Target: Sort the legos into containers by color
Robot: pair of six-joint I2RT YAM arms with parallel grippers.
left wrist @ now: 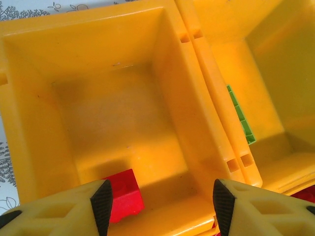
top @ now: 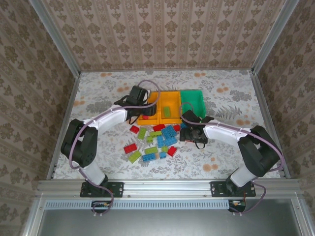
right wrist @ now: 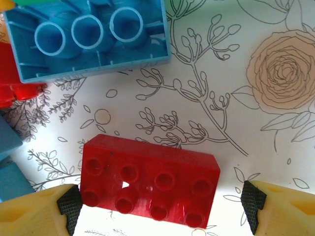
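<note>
My right gripper's fingers are at a slant to the long red lego's short ends, so next I close them until the lego swings round and they hold it by its long sides (right wrist: pixel 150 150), before I lift it.
My left gripper (left wrist: pixel 162 204) hangs open over the left orange-yellow container (left wrist: pixel 29 128), nothing between its fingers. A small red lego (left wrist: pixel 123 196) lies on that bin's floor beside the left fingertip (left wrist: pixel 102 202). The middle orange-yellow container (left wrist: pixel 275 59) holds a lime green lego (left wrist: pixel 241 118). My right gripper (right wrist: pixel 160 209) stands open low over the table, its fingers on either side of a red eight-stud lego (right wrist: pixel 150 184). An upturned blue lego (right wrist: pixel 88 39) lies just beyond it. From above, the left gripper (top: pixel 143 109) is at the bins and the right gripper (top: pixel 189 136) is at the pile's right end.
The green container (top: pixel 193 102) stands at the right end of the row. Loose red, blue and green legos (top: pixel 157 140) are scattered in front of the bins between the arms. The flowered table surface (top: pixel 236 93) stretches out to both sides.
</note>
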